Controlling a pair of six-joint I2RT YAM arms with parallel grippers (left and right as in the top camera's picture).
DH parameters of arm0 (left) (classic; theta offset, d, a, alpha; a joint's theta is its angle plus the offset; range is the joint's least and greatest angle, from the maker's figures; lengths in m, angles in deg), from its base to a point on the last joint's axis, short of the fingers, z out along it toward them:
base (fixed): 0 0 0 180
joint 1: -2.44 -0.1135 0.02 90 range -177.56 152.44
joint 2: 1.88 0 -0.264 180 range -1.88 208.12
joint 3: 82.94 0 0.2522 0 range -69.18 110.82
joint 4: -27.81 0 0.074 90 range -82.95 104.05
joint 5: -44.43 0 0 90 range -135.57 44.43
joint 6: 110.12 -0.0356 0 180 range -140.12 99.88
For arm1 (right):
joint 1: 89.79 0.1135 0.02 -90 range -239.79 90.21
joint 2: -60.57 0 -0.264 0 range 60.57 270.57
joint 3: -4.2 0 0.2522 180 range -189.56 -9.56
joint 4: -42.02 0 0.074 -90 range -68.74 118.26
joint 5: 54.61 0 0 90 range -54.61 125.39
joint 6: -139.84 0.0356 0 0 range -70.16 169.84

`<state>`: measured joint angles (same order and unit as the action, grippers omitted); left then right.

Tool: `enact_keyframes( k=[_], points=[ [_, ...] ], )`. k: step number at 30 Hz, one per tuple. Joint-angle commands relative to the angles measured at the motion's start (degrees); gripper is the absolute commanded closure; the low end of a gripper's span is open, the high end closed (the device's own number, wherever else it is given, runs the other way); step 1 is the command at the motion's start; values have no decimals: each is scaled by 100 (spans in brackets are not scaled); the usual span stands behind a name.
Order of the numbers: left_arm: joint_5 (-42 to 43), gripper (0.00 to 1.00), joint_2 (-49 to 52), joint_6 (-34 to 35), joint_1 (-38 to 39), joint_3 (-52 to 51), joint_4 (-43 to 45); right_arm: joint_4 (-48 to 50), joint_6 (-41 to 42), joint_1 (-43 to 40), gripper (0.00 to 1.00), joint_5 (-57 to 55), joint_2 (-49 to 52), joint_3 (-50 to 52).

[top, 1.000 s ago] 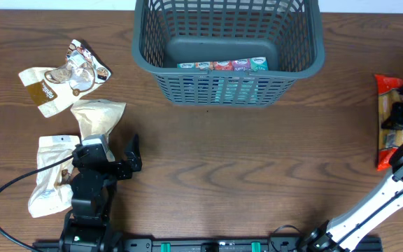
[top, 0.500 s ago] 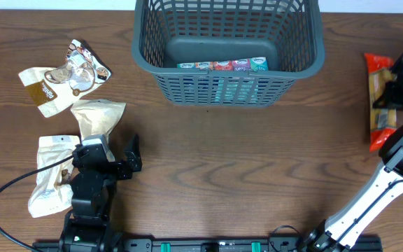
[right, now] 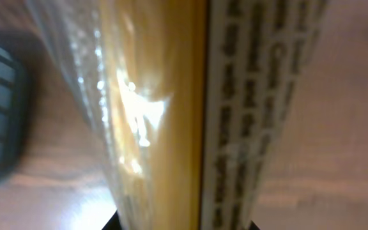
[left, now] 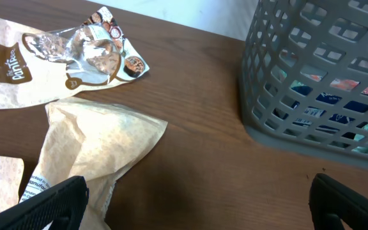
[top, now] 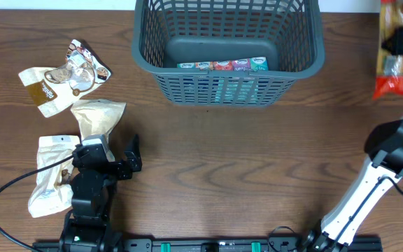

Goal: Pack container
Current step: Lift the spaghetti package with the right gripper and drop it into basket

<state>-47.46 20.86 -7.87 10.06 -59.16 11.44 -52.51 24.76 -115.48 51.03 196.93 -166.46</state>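
Observation:
Next, my right gripper releases the orange and yellow spaghetti packet in the basket [top: 217,47], just behind the colourful packets.
The dark grey lattice basket [top: 228,49] stands at the back middle of the table with several colourful packets [top: 222,65] on its bottom; its corner shows in the left wrist view [left: 318,76]. My right gripper [top: 401,38] is shut on an orange and yellow spaghetti packet [top: 390,66], held up at the far right, beside the basket; the packet fills the right wrist view [right: 190,115]. My left gripper [top: 121,157] is open and empty at the front left, next to a beige packet [top: 96,115].
Other packets lie at the left: a crumpled clear one [top: 82,66], a brown and white one [top: 44,91], a white one [top: 47,182]. The beige packet lies under my left jaw in the left wrist view [left: 88,153].
My right gripper has lifted the orange packet off the table and carried it toward the back, up along the right edge. The left arm has not moved.

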Motion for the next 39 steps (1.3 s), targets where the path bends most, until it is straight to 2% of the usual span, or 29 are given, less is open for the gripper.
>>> enact_keyframes(
  k=[1,6,10,17,19,27,33,37,39],
  points=[
    [-9,1,11,55,17,120,7,254,-39,597,99,474,-1010,-623],
    [-9,1,11,52,17,120,7,769,-501,1464,99,474,-1613,-673],
    [-9,1,11,52,17,120,7,999,-1196,2253,99,291,-1864,-673],
    [-11,2,11,52,17,120,9,525,-3480,3541,99,481,-1825,-503],
    [-11,1,11,52,17,120,9,387,-3908,3779,99,601,-1757,-323],
    [-11,1,11,52,17,120,13,444,-4037,4037,99,708,-1126,697],
    [-11,1,11,52,17,120,13,514,-4004,3995,98,706,-529,997],
    [-11,1,11,52,17,120,13,573,-3858,3987,93,686,-238,997],
    [-11,1,11,52,17,120,13,597,-3801,3987,76,686,-219,997]
  ],
)
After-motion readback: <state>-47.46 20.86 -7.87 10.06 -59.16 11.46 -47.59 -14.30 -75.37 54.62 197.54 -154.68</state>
